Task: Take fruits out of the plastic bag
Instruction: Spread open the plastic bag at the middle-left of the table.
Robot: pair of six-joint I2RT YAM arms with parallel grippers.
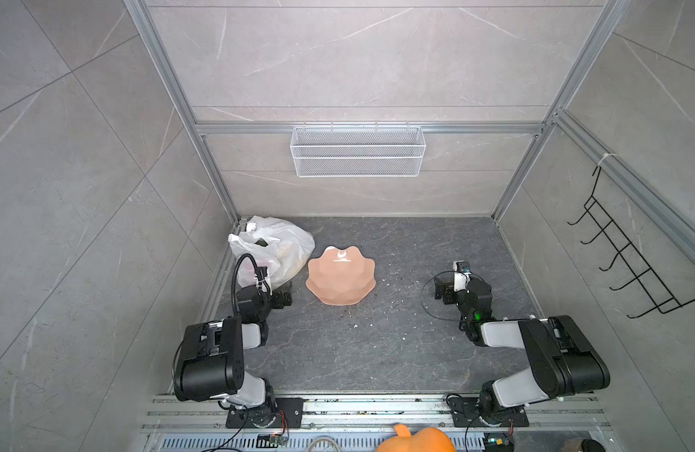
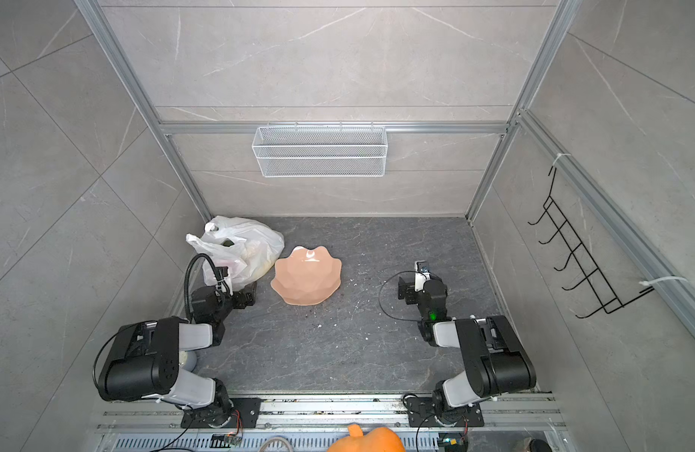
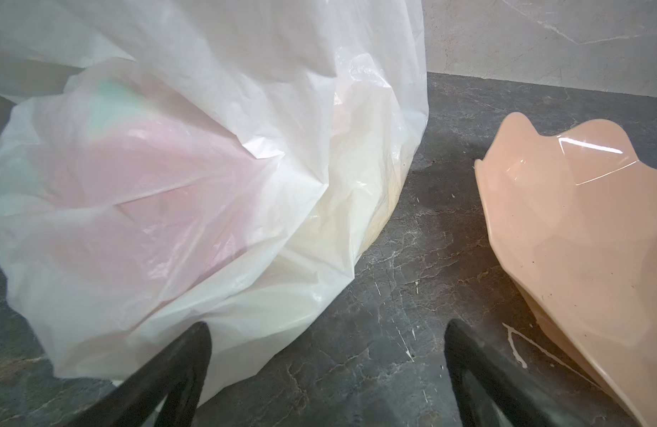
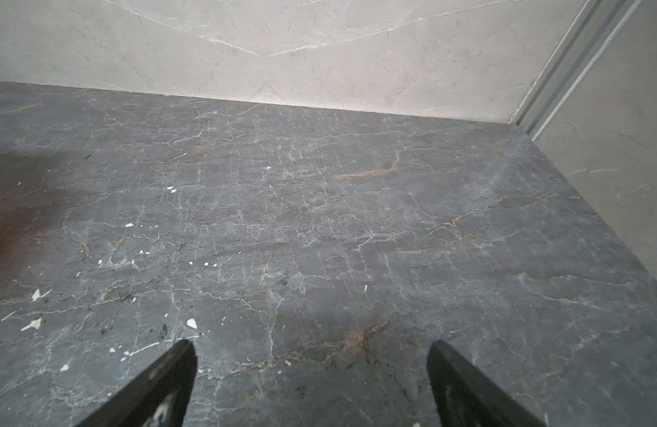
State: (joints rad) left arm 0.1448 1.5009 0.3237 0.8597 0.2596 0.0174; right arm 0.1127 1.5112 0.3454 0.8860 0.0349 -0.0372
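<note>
The robot's left gripper should next go to the plastic bag's loose handle (image 1: 237,242) (image 3: 58,35), on the side away from the peach bowl, and close there.
The plastic bag (image 1: 279,244) (image 2: 246,244), white and crinkly, sits bulging at the far left corner of the dark floor. Through its skin in the left wrist view (image 3: 216,159) I see fruits as blurred shapes: a pink one (image 3: 134,192) with a green patch (image 3: 112,103) and a pale yellow one (image 3: 356,210). A dark piece (image 1: 262,242) shows at the bag's mouth. My left gripper (image 3: 327,329) (image 1: 281,295) is open just short of the bag's base, one finger (image 3: 194,351) against the plastic. My right gripper (image 4: 312,347) (image 1: 443,291) is open over bare floor, far from the bag.
A peach scalloped bowl (image 1: 340,281) (image 3: 578,240) stands right beside the bag. On the back wall hangs a white wire basket (image 1: 357,150), and on the right wall a black hook rack (image 1: 627,254). A large orange pumpkin (image 1: 416,440) lies by the front rail.
</note>
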